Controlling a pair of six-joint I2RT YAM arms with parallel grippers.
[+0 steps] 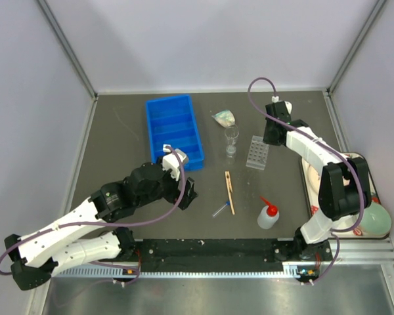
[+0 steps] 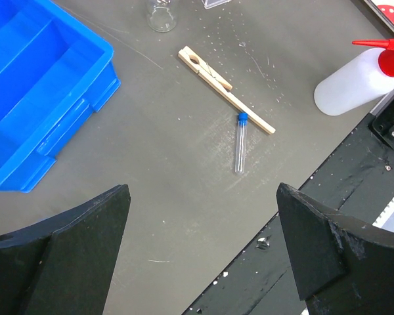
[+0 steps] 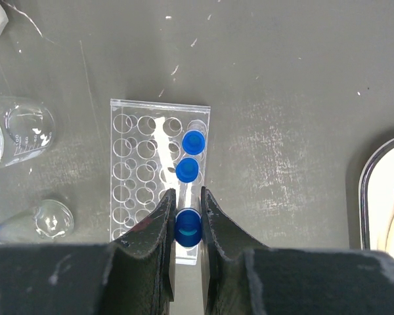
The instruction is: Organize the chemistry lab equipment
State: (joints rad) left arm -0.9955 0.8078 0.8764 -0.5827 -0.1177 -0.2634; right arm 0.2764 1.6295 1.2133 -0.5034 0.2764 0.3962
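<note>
Next, my right gripper releases the blue-capped tube in the clear rack's tray-side row, just before its two standing tubes [image 1: 265, 151] [image 3: 190, 179].
My right gripper [image 3: 186, 193] is shut on a blue-capped tube [image 3: 188, 228], held upright over the near end of the clear tube rack [image 3: 138, 170]. Two more blue-capped tubes [image 3: 194, 141] stand in the same row of the rack [image 1: 257, 152]. A loose blue-capped tube [image 2: 240, 141] lies on the table, its cap touching the wooden clamp [image 2: 225, 88]. The white squeeze bottle [image 2: 354, 82] with a red nozzle lies to the right of them. My left gripper [image 2: 202, 190] hangs open and holds nothing, above the table short of the loose tube.
The blue divided bin [image 1: 174, 131] sits at the back left. A glass beaker [image 1: 232, 139] stands left of the rack, with a flask [image 1: 224, 118] in front of it. The strawberry-patterned tray [image 1: 313, 190] and its green bowl [image 1: 379, 220] lie at the right edge.
</note>
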